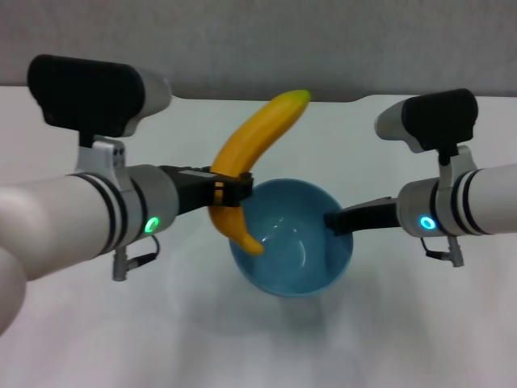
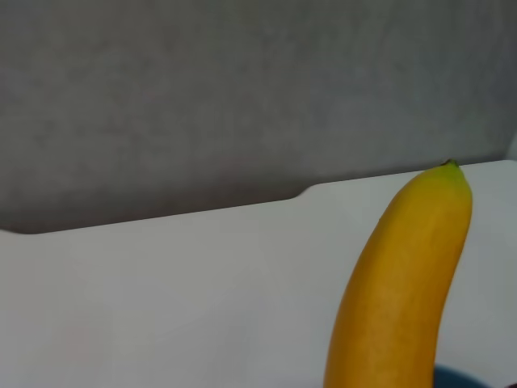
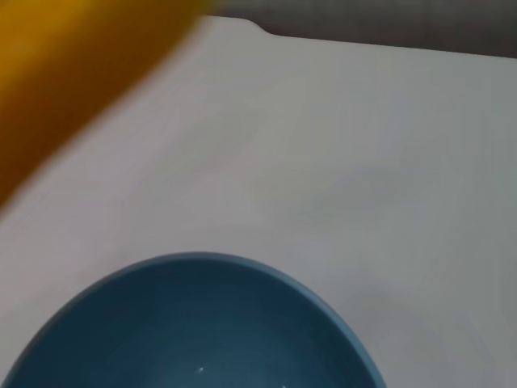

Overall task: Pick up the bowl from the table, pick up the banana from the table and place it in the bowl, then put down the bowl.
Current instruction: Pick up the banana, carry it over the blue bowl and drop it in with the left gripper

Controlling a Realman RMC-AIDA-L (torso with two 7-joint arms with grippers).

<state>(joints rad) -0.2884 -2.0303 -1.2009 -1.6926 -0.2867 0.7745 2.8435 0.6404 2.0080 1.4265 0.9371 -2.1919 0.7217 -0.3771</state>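
Next, my left gripper releases the banana inside the light-blue bowl (image 1: pixel 296 228), so that it leans on the bowl's far rim near my right gripper.
My left gripper (image 1: pixel 233 191) is shut on the yellow-orange banana (image 1: pixel 246 153) near its middle and holds it upright and tilted; the lower end hangs above the left side of the light-blue bowl (image 1: pixel 299 259). My right gripper (image 1: pixel 333 222) is shut on the bowl's right rim and holds it above the white table (image 1: pixel 81 339). The left wrist view shows the banana's upper part (image 2: pixel 404 283) against the table and grey wall. The right wrist view shows the bowl's rim and inside (image 3: pixel 194 331) and a blurred part of the banana (image 3: pixel 65 81).
The table's notched far edge (image 1: pixel 355 99) meets a grey wall (image 1: pixel 242 40). Nothing else stands on the tabletop.
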